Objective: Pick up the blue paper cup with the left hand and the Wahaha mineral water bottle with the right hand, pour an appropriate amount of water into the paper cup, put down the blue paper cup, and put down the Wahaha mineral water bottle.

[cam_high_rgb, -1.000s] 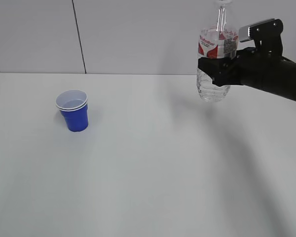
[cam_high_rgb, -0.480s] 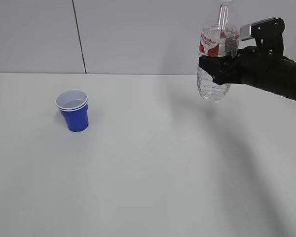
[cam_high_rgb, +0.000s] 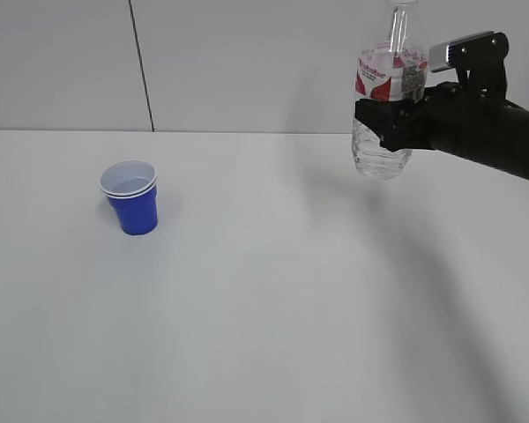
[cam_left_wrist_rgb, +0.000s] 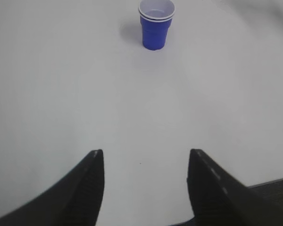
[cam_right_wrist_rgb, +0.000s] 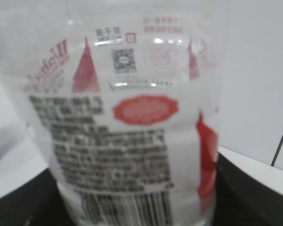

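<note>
The Wahaha mineral water bottle will go on the white table, level with the blue paper cup (cam_high_rgb: pixel 352 217), set standing there by my right gripper. The bottle is still upright above the table.
The blue paper cup (cam_high_rgb: pixel 130 196) stands upright on the white table (cam_high_rgb: pixel 273 291) at the left; in the left wrist view it (cam_left_wrist_rgb: pixel 156 25) is far ahead at the top. My left gripper (cam_left_wrist_rgb: pixel 145 157) is open and empty, well back from the cup, and does not show in the exterior view. My right gripper (cam_high_rgb: pixel 390 125) is shut on the Wahaha mineral water bottle (cam_high_rgb: pixel 388 97), holding it upright in the air above the table at the upper right. Its red-and-white label (cam_right_wrist_rgb: pixel 132 141) fills the right wrist view. Its lower body is clear.
A grey wall (cam_high_rgb: pixel 247 62) with a dark vertical seam stands behind the table. The table's far edge runs along it.
The bottle and right gripper have risen very slightly since one second ago, then stayed still. The cup has not moved.
</note>
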Controlling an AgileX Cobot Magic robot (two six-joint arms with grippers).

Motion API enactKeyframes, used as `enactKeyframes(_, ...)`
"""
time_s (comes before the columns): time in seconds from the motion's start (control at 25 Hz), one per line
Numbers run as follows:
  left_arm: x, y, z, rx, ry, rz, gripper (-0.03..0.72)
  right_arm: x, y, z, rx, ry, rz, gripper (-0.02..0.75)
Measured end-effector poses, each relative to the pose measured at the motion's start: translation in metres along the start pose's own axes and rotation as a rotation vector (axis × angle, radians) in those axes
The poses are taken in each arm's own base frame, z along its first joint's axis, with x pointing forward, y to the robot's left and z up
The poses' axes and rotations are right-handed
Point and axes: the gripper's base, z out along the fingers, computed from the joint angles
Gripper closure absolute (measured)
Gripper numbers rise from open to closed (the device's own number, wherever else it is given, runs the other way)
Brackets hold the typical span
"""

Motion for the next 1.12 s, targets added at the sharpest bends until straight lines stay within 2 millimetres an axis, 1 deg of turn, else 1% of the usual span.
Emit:
enactKeyframes(0.48, 0.002, 0.001, 0.002, -0.004, -0.007, 0.004, 0.263, 0.0, 0.0, 0.0, 0.0, 0.0, 0.0, 0.256)
enactKeyframes(0.68, 0.002, 0.001, 0.002, -0.004, -0.009, 0.006, 0.263, 0.002, -0.005, 0.002, 0.052, -0.017, 0.065, 0.256)
enactKeyframes(0.76, 0.002, 0.001, 0.002, -0.004, -0.01, 0.006, 0.263, 0.01, -0.008, 0.005, 0.078, -0.024, 0.099, 0.256)
enactKeyframes(0.84, 0.002, 0.001, 0.002, -0.004, -0.01, 0.006, 0.263, 0.022, -0.009, 0.009, 0.091, -0.02, 0.116, 0.256)
enactKeyframes(0.96, 0.002, 0.001, 0.002, -0.004, -0.01, 0.006, 0.263, 0.038, -0.008, 0.016, 0.076, -0.033, 0.128, 0.256)
enactKeyframes(1.12, 0.002, 0.001, 0.002, -0.004, -0.01, 0.006, 0.263, 0.054, -0.005, 0.022, 0.042, -0.087, 0.109, 0.256)
